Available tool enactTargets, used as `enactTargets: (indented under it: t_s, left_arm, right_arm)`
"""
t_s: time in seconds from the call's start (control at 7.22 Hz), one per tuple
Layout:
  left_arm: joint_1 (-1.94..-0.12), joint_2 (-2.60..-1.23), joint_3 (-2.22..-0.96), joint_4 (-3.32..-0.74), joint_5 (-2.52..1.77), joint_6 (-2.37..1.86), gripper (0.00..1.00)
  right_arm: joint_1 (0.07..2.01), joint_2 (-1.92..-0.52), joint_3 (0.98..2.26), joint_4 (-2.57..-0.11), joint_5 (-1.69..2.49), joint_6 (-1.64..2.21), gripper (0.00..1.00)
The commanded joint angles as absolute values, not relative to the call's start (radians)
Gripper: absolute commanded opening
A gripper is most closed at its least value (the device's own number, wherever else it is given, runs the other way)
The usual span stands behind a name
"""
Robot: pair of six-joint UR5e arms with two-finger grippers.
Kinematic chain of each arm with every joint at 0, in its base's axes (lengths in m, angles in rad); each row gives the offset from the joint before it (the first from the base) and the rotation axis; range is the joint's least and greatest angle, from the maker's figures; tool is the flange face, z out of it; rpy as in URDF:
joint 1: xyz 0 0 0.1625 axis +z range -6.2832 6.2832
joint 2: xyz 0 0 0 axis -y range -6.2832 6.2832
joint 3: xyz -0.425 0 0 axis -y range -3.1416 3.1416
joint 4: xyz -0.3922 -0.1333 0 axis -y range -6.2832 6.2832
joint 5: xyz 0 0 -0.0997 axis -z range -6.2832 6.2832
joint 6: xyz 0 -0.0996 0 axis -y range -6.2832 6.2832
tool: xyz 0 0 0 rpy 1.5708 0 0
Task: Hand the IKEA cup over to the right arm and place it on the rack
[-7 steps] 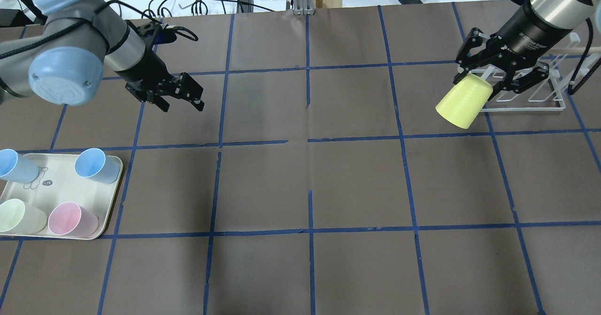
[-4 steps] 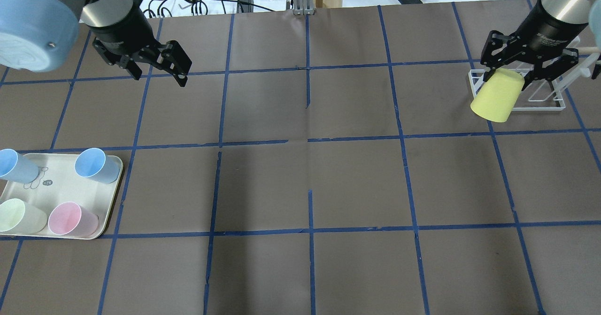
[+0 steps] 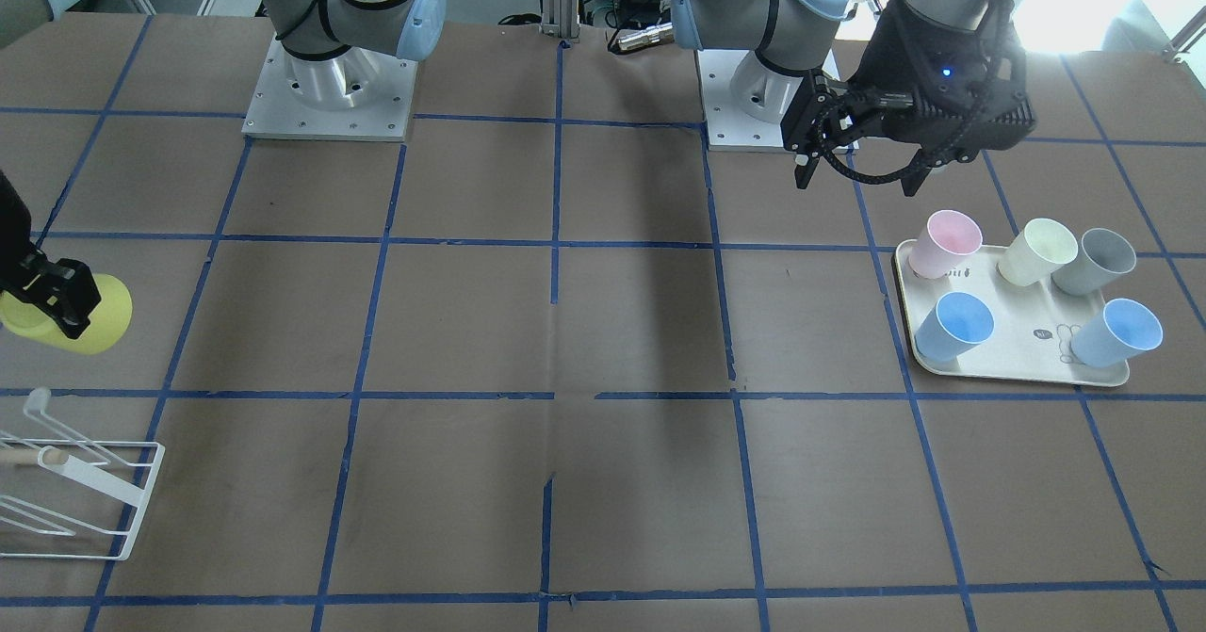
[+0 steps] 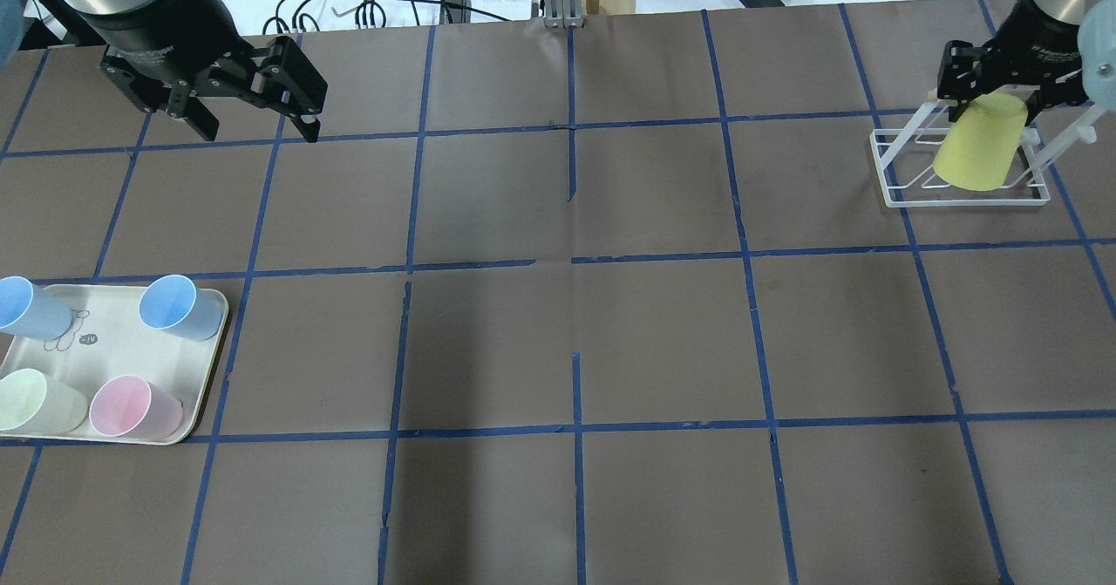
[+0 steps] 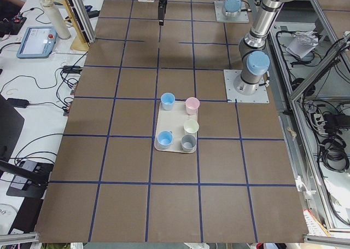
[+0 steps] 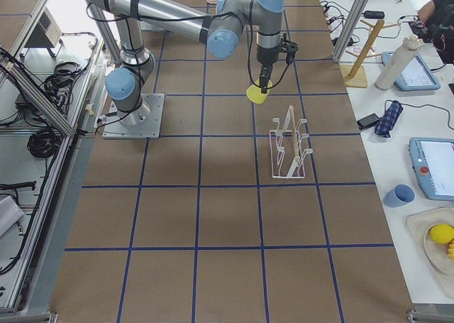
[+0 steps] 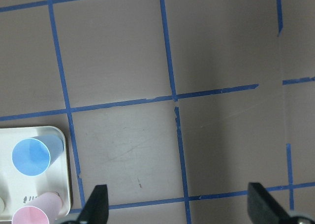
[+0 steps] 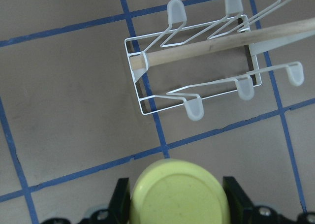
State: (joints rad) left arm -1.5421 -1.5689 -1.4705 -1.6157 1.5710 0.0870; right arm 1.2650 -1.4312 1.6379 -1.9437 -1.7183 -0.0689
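Next, my right gripper lets go of the yellow IKEA cup on the rack's white end hook [image 3: 58, 416] [image 8: 191, 106], next to the tip of the wooden peg.
The yellow IKEA cup [image 4: 975, 151] is gripped near its base by my right gripper [image 4: 994, 107], mouth down. It hangs in the air beside the white wire rack [image 4: 959, 199] and does not touch it. In the front-facing view the cup [image 3: 102, 319] sits on the robot's side of the rack [image 3: 139, 483]. In the right wrist view the cup's base [image 8: 177, 194] is between the fingers, with the rack's wooden peg [image 8: 206, 49] ahead. My left gripper [image 4: 260, 125] is open and empty at the far left.
A cream tray [image 4: 214, 323] at the near left holds several cups, light blue, pink and pale ones. It also shows in the front-facing view [image 3: 906, 307] and in the left wrist view [image 7: 59, 135]. Cables and clutter lie beyond the table's far edge.
My right gripper has carried the yellow cup to the right and farther back, up to the rack. My left gripper has drawn back to the far left, still open.
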Motion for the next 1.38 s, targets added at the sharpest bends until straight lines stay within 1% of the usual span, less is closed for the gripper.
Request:
enactTargets:
  t_s: [0.0,0.42,0.69,0.83,1.25]
  left_arm:
    - [-1.543,-1.56,-1.476,-1.615,1.572,0.075,1.0]
    - [-1.529,-1.566,-1.459,-1.615,1.586,0.077,1.0]
    - [-1.531,-1.559,-1.482,-1.629,1.588,0.077,1.0]
    - [-1.531,-1.566,-1.459,-1.641,1.588,0.078,1.0]
    - [-1.54,-1.568,-1.479,-1.652,1.575,0.069,1.0]
  right_arm:
    - [1.217,-1.405,1.638,-2.008,-1.718,-0.106,0.0]
    - [1.183,-1.352,1.622,-2.052,-1.644,-0.129,0.0]
    - [1.177,-1.333,1.626,-2.077,-1.643,-0.144,0.0]
    - [1.177,-1.318,1.623,-2.083,-1.643,-0.146,0.0]
    - [1.184,-1.318,1.62,-2.114,-1.644,-0.146,0.0]
